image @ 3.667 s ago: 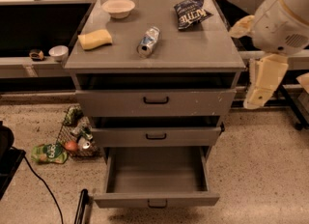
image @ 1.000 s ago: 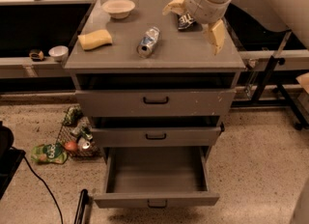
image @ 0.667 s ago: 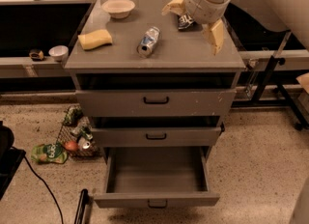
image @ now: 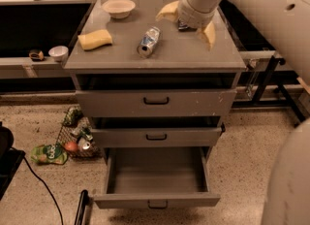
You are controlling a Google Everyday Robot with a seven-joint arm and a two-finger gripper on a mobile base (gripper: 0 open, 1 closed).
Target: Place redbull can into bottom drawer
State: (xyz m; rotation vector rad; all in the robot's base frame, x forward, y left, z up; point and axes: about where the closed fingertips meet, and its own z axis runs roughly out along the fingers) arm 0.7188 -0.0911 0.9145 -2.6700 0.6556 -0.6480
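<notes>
My gripper should close on the back half (image: 151, 36) of the redbull can and leave the can's round silver end free at the front.
The redbull can (image: 148, 41) lies on its side on the grey cabinet top (image: 169, 56), round silver end facing the front. My gripper (image: 188, 23) hovers over the back right of the top, just right of the can and apart from it. Its cream fingers (image: 208, 34) are spread open with nothing between them. The bottom drawer (image: 157, 200) is pulled out, and nothing shows inside it.
A yellow sponge (image: 95, 39) and a white bowl (image: 118, 8) sit left of the can. The chip bag is almost hidden under the gripper. The two upper drawers stand slightly ajar. A wire basket (image: 77, 132) and a green bag (image: 48, 153) lie on the floor at the left.
The arm has swung from the cabinet's right side to above its top, then crept left toward the can, covering the chip bag. The can and drawers have not moved.
</notes>
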